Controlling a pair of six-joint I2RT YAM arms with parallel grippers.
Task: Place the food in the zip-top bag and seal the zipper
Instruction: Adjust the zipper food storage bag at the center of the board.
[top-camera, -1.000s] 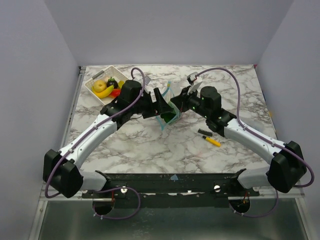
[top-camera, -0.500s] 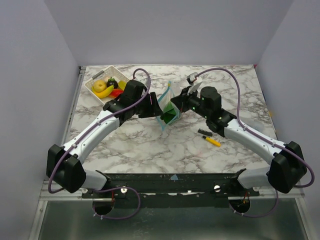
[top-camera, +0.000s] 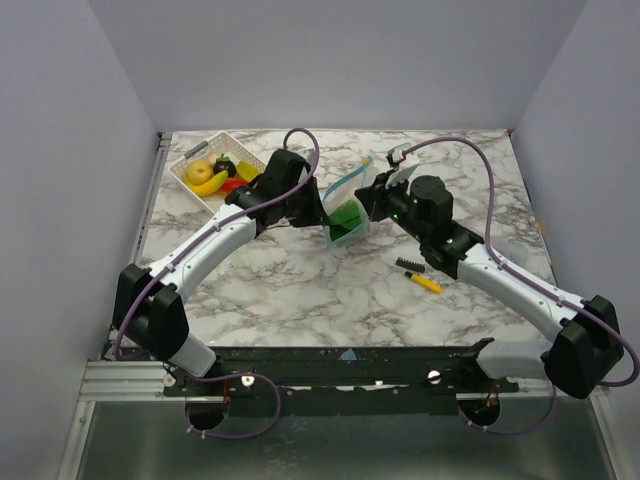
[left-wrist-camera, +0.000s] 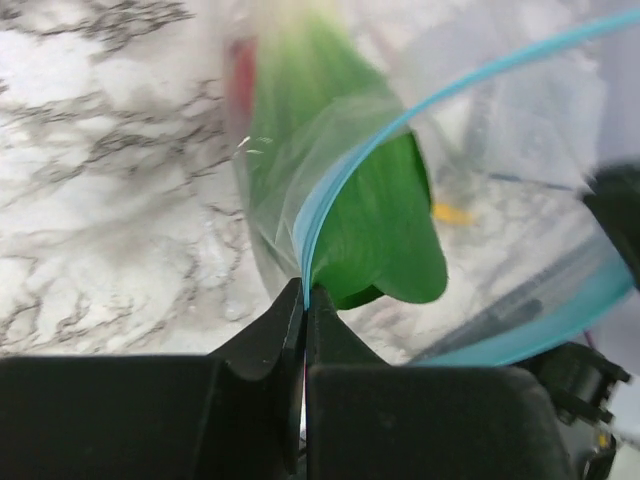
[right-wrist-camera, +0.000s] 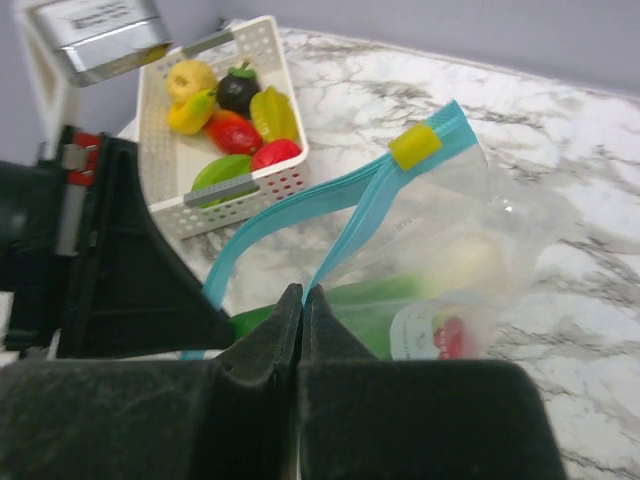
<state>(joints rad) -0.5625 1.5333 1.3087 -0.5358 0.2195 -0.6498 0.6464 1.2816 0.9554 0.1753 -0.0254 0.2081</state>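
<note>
Food still sits in the basket while both my grippers hold the bag's zipper, so I will let go with my left gripper on its side and take the red round food (right-wrist-camera: 276, 153) with it.
The zip-top bag (top-camera: 349, 203) stands mid-table between my two grippers, its mouth held apart. A green leafy food piece (top-camera: 347, 219) lies inside it, seen up close as a green lobe (left-wrist-camera: 385, 230) in the left wrist view. My left gripper (left-wrist-camera: 304, 290) is shut on one side of the light-blue zipper (left-wrist-camera: 430, 95). My right gripper (right-wrist-camera: 302, 292) is shut on the other zipper strip (right-wrist-camera: 375, 205), below the yellow slider (right-wrist-camera: 415, 147). More food (right-wrist-camera: 225, 105) sits in the white basket (top-camera: 192, 160) at the back left.
A yellow-and-black pen (top-camera: 425, 283) and a small black brush-like item (top-camera: 405, 264) lie right of the bag, under the right forearm. Grey walls close in the table on three sides. The left gripper's black body (right-wrist-camera: 120, 260) is close beside the right fingers.
My left gripper, open a second ago, has closed on the bag's zipper lip. My right gripper shifted slightly right, and the bag's mouth now stands wider apart.
</note>
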